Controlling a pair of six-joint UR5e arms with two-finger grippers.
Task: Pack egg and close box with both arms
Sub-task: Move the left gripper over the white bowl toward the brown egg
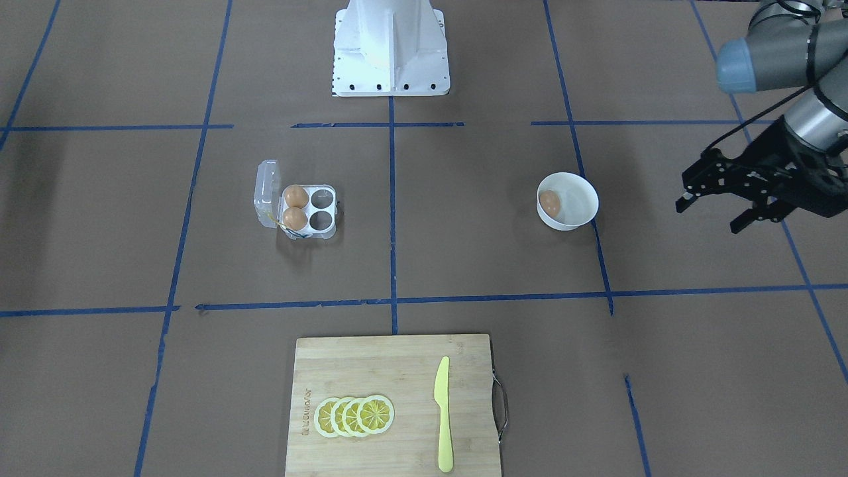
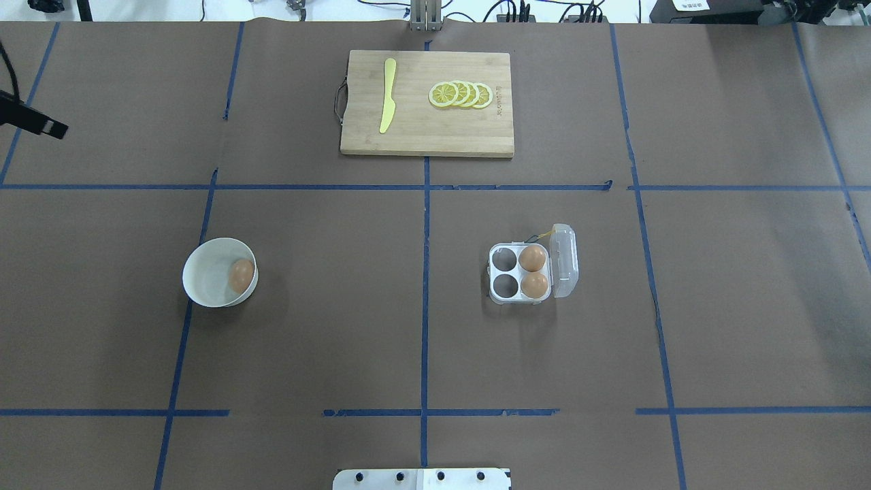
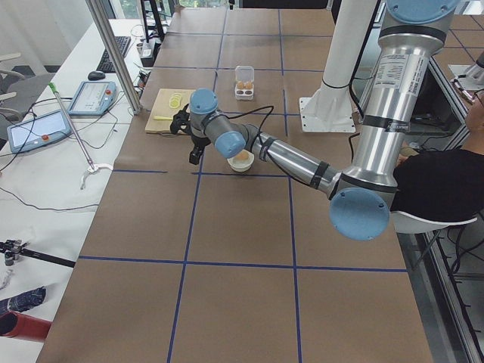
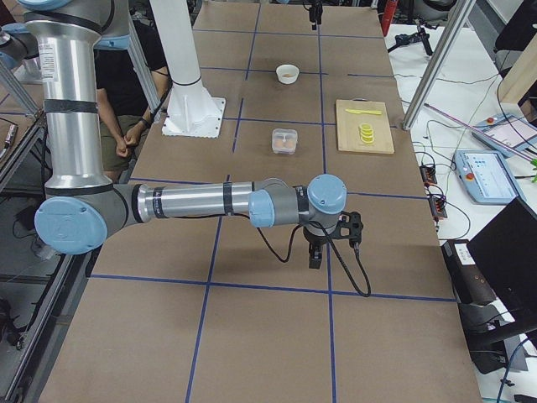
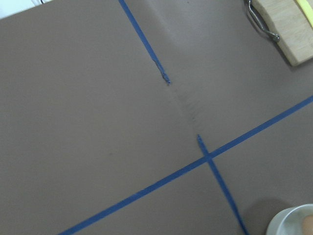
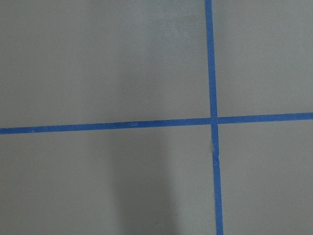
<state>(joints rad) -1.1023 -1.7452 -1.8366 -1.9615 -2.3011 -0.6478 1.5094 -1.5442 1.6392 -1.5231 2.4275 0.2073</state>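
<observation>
Next, my left gripper moves to the brown egg in the white bowl and closes its fingers around the egg's middle (image 1: 550, 203) (image 5: 308, 226).
One brown egg (image 2: 241, 274) lies in a white bowl (image 2: 204, 272) on the table's left half. The clear box (image 2: 505, 273) stands right of centre with its lid (image 2: 565, 260) open. Two eggs (image 2: 533, 258) fill its cells beside the lid, and the other two cells are empty. My left gripper (image 1: 707, 217) is open and empty, hovering well to the outer side of the bowl (image 1: 576, 185). My right gripper (image 4: 317, 250) shows only in the exterior right view, high over bare table far from the box (image 4: 285, 141); it is open.
A wooden cutting board (image 2: 427, 136) at the table's far edge carries lemon slices (image 2: 461, 94) and a yellow knife (image 2: 388, 103). The white robot base (image 1: 391, 50) stands at the near edge. Blue tape lines mark a grid on the brown paper.
</observation>
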